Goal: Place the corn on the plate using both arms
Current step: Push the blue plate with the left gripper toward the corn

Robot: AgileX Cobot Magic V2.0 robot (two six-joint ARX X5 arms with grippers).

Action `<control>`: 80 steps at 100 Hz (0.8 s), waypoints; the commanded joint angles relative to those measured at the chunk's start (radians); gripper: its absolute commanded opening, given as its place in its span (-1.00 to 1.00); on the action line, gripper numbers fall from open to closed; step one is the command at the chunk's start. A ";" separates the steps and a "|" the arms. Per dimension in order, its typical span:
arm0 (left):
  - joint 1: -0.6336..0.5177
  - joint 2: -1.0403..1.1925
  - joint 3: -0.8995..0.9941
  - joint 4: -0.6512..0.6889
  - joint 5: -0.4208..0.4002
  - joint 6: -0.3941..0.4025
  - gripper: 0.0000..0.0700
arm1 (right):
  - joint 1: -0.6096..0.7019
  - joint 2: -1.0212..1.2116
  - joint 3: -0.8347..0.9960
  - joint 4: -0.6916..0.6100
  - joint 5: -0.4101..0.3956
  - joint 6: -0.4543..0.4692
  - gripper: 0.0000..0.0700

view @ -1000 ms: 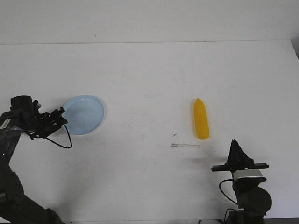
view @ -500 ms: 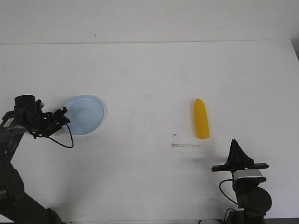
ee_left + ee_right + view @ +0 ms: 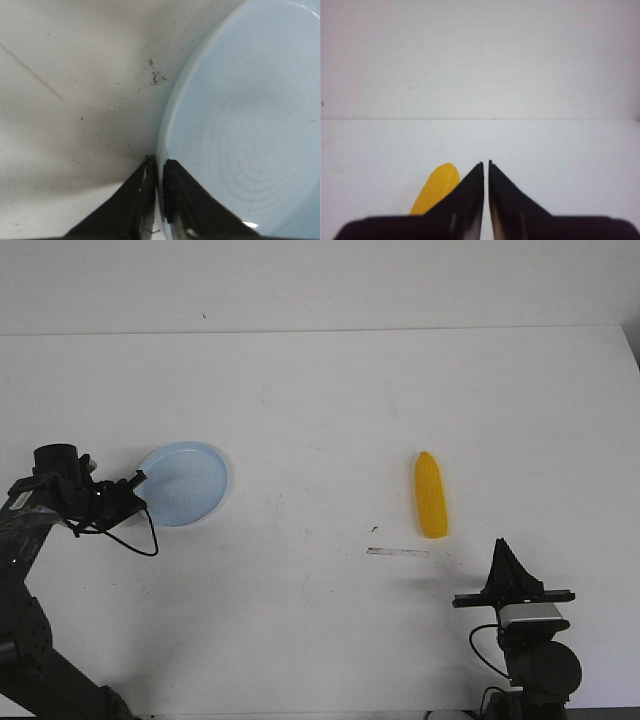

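Note:
Next, I release the pale blue plate on the white table (image 3: pixel 314 539) close beside the clear tape piece with my left gripper.
The pale blue plate (image 3: pixel 186 484) lies on the white table at the left. My left gripper (image 3: pixel 137 490) is shut on the plate's left rim; in the left wrist view the rim (image 3: pixel 165 135) runs between the two black fingers (image 3: pixel 159 167), one inside and one outside. The yellow corn (image 3: pixel 431 496) lies flat on the table right of centre, tip pointing away. My right gripper (image 3: pixel 505 558) is shut and empty, near the front edge, a short way in front of the corn. In the right wrist view the corn (image 3: pixel 436 190) shows beside the shut fingertips (image 3: pixel 486 165).
A thin strip of clear tape (image 3: pixel 397 552) lies on the table just left of the corn's near end. The table's back edge (image 3: pixel 320 332) meets a white wall. Black cable (image 3: pixel 135 540) hangs from the left wrist.
The left gripper has shifted slightly right with the plate's rim in it, and the plate has slid a little to the right. The right arm and corn have not moved.

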 commanded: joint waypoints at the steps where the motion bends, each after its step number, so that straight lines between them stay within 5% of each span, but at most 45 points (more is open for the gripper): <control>1: 0.000 0.024 0.018 -0.008 0.005 0.006 -1.00 | 0.001 -0.001 -0.001 0.010 0.000 -0.004 -0.96; 35: -0.100 -0.094 0.018 -0.022 0.043 -0.002 -1.00 | 0.001 -0.001 -0.001 0.010 0.000 -0.004 -0.96; 80: -0.515 -0.095 0.018 0.005 0.064 -0.021 -1.00 | 0.001 -0.001 -0.001 0.010 0.000 -0.004 -0.96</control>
